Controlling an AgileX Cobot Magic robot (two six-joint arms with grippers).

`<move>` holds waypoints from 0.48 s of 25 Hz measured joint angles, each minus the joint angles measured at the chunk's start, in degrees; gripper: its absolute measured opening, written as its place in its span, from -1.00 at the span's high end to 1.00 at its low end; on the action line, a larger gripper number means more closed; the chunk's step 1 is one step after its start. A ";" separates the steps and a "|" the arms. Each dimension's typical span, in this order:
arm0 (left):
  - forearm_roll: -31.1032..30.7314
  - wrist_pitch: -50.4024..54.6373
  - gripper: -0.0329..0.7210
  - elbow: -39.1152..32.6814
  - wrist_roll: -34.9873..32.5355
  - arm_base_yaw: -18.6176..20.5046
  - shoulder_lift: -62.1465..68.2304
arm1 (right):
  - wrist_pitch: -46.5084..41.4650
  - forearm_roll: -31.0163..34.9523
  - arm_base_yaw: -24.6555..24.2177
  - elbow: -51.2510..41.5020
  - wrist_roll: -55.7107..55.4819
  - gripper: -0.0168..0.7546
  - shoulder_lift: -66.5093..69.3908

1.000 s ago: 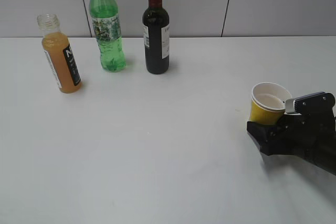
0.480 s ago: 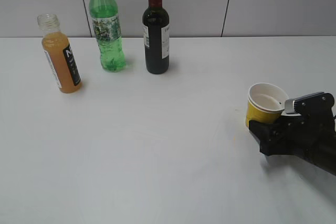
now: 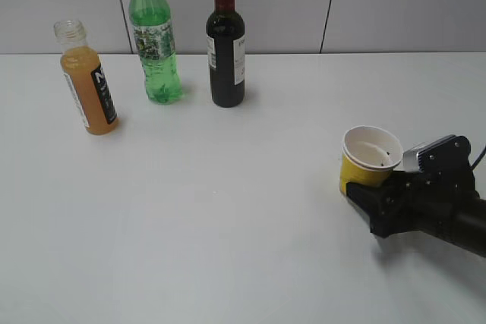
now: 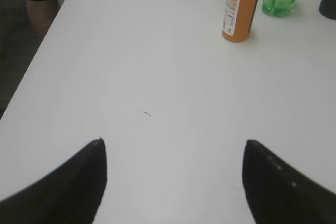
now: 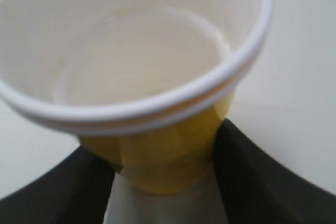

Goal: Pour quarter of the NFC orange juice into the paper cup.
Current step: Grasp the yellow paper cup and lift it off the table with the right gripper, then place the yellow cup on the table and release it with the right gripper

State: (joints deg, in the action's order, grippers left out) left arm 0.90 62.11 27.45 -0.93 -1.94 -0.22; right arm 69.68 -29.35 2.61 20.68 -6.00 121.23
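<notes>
The robot's right gripper needs to release the yellow paper cup on the white table straight (image 3: 224, 187) in front of the dark wine bottle.
The NFC orange juice bottle (image 3: 89, 89) stands capless at the far left of the white table; it also shows in the left wrist view (image 4: 240, 9). The yellow paper cup (image 3: 363, 163) is at the right, slightly tilted, its white inside empty. My right gripper (image 3: 366, 187) is shut on the cup's lower body; in the right wrist view the cup (image 5: 157, 77) fills the frame between the black fingers (image 5: 247, 171). My left gripper (image 4: 173, 148) is open and empty over bare table, well short of the bottle. It is not in the exterior view.
A taller green bottle (image 3: 156, 43) with a yellow cap and a dark wine bottle (image 3: 225, 43) stand at the back, right of the juice. The table's left edge (image 4: 47, 40) drops to a dark floor.
My right gripper has carried the paper cup a little to the left. The bottles have not moved.
</notes>
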 joint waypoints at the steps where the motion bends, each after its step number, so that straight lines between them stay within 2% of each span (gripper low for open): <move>1: 0.00 0.00 -0.65 0.00 0.00 0.00 0.00 | -0.05 -1.50 0.00 0.10 0.00 -0.20 -0.54; 5: 0.05 0.00 -0.65 0.00 0.00 0.00 0.00 | -0.07 -9.65 0.00 2.95 -0.05 -0.19 -3.08; 12: 0.05 0.00 -0.65 0.00 0.00 0.00 0.00 | -0.07 -35.20 0.11 14.25 -9.02 -0.17 -3.54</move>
State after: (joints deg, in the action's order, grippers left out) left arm 0.96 62.11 27.45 -0.93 -1.94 -0.22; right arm 69.62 -64.55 2.72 34.93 -15.01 117.69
